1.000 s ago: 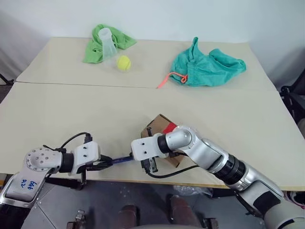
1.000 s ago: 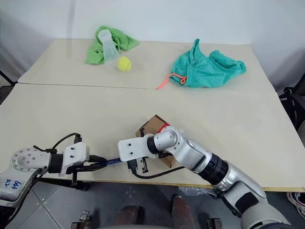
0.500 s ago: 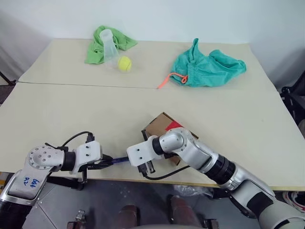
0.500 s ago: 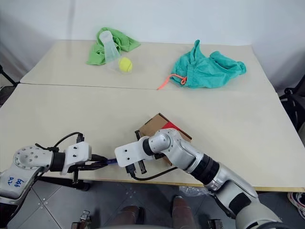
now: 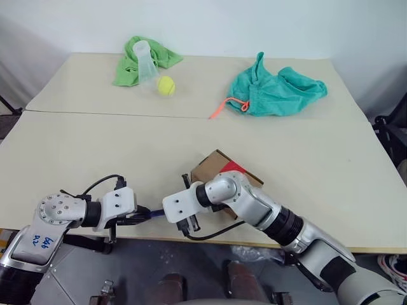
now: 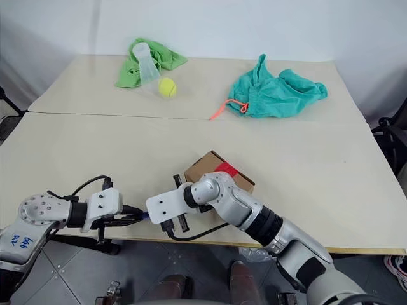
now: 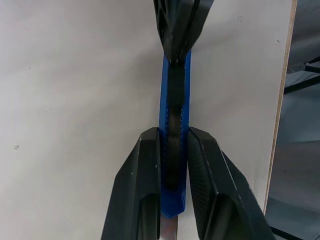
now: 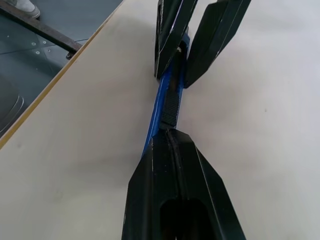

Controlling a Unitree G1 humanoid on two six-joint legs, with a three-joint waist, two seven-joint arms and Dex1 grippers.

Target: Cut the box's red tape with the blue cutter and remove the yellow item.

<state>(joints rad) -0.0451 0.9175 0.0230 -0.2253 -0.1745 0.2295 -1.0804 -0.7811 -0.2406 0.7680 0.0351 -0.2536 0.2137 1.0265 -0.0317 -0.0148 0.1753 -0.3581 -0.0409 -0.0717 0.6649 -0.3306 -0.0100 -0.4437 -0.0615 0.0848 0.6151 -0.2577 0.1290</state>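
Observation:
Next, I open my right gripper and take the cutter's opposite end (image 8: 150,134) before cutting, because the blade sticks out of the blue cutter inside my left gripper.
The blue cutter (image 7: 163,100) lies low over the table's front edge, with my left gripper (image 7: 173,132) shut on its blade end. My right gripper (image 8: 167,131) is shut, and its joined tips rest against the black slider on the cutter (image 8: 156,110), facing the left gripper. Behind my right wrist, the box (image 5: 213,166) sits on the table with the red tape (image 5: 231,168) on its lid. The yellow tennis ball is in view.
At the back left lie a green cloth (image 5: 130,63), a clear cup (image 5: 145,56) and a tennis ball (image 5: 166,84). A teal drawstring bag (image 5: 276,89) with an orange cord (image 5: 222,107) lies at the back right. Both grippers work at the table's front edge (image 5: 127,236).
My right gripper has slid left along the front edge to the cutter, uncovering the box and the tape. The left gripper and the cutter have stayed put.

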